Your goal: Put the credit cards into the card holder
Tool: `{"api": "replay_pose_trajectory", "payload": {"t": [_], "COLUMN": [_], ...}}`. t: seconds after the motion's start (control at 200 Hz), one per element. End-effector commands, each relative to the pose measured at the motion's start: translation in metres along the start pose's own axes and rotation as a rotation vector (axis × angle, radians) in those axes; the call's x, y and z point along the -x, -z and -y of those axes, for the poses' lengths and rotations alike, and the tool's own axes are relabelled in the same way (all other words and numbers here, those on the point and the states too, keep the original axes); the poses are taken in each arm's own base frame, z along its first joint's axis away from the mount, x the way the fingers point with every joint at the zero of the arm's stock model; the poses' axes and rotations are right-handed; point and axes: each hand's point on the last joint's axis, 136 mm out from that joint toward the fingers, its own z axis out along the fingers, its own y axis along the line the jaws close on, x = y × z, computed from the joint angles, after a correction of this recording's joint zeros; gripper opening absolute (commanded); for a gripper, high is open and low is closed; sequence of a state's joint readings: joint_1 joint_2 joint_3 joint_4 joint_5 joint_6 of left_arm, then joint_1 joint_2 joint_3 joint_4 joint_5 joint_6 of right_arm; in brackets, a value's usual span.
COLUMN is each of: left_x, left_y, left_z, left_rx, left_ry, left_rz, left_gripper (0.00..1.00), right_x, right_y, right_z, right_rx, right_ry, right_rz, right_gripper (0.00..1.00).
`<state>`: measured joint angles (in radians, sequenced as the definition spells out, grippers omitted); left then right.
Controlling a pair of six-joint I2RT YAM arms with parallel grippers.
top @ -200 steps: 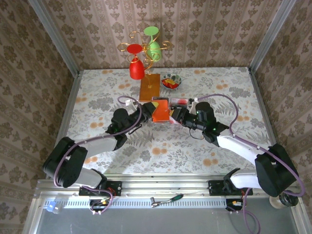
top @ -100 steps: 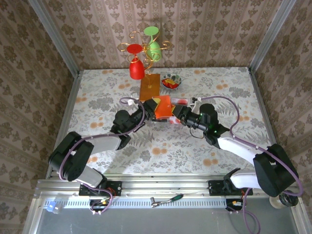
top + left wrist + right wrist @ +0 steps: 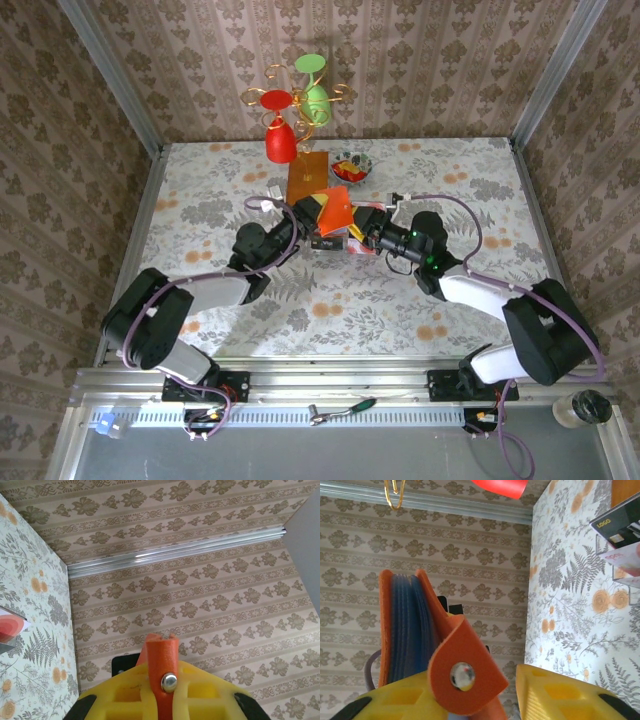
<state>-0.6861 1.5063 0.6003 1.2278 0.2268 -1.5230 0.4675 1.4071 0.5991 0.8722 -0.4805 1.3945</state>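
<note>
I can see the card holder's snap flap lying over one finger of my right gripper, so I should back that gripper off and pinch the flap's edge (image 3: 502, 686) before my left gripper opens.
The bright orange card holder (image 3: 336, 208) hangs tilted above the table between both grippers. My left gripper (image 3: 305, 212) is shut on its orange snap strap (image 3: 161, 656), pinched between the yellow fingers (image 3: 125, 692). The right gripper (image 3: 365, 226) stands open round the holder's other side. In the right wrist view the holder (image 3: 402, 625) shows its blue pockets, and its snap flap (image 3: 465, 677) lies against one finger with a gap to the other finger (image 3: 555, 695). The credit cards (image 3: 343, 240) lie below in a clear tray: a black one (image 3: 620, 522) and a pale red-blotched one (image 3: 626, 559).
A gold stand with a red and a green glass (image 3: 290, 120) rises on a wooden base (image 3: 307, 180) just behind the holder. A small bowl (image 3: 351, 165) of red and yellow bits sits beside it. Patterned walls close in the floral table (image 3: 200, 190) on three sides.
The card holder has risen and tipped toward the back, carried by the left gripper. The right gripper followed it back and its jaws have widened.
</note>
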Motion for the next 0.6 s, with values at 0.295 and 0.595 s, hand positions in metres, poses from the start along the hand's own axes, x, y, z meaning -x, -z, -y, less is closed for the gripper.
{"api": "replay_pose_trajectory", "payload": {"t": [0.295, 0.595], "left_x": [-0.006, -0.005], "left_y": [-0.011, -0.022], "left_z": [0.030, 0.047], "left_rx": [-0.102, -0.143], "left_ry": [-0.019, 0.003], "left_rz": [-0.029, -0.031], "left_gripper": [0.00, 0.00], "right_x": [-0.013, -0.001], "right_y": [-0.002, 0.007], "right_z": [-0.022, -0.030], "right_rx": [0.067, 0.104], "right_ry": [0.017, -0.003], "right_rz": [-0.073, -0.047], "right_gripper": [0.32, 0.54]}}
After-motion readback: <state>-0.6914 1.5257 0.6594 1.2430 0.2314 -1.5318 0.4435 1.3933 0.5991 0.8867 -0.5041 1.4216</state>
